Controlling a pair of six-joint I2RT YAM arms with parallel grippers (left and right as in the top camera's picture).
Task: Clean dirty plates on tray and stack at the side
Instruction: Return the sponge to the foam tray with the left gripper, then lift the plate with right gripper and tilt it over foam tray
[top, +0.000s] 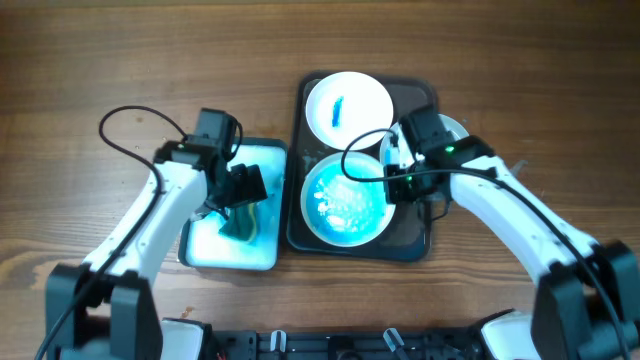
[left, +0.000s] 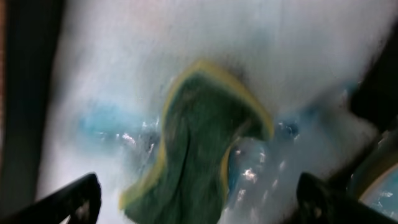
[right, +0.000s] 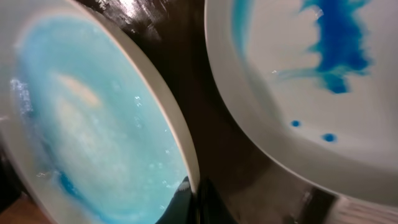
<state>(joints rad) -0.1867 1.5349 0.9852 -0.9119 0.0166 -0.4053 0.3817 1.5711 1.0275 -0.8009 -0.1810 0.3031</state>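
Observation:
The robot's right gripper should release the foamy plate on the wooden table (top: 508, 157) just past the white object next to the tray.
A dark tray (top: 425, 235) holds three white plates. The near plate (top: 345, 200) is covered in blue soapy foam; it also shows in the right wrist view (right: 93, 124). The far plate (top: 348, 108) has a blue smear, as does the right-side plate, seen in the right wrist view (right: 298, 81). My right gripper (top: 392, 186) is shut on the foamy plate's right rim (right: 193, 186). A green and yellow sponge (top: 243, 222) lies in a white basin (top: 262, 160) of foamy water. My left gripper (top: 238, 195) is open just above the sponge (left: 199, 155), one finger on each side.
A white plate (top: 455, 128) sits on the tray's right side, jutting over its edge, partly hidden by my right arm. The basin stands directly left of the tray. Cables run above both arms.

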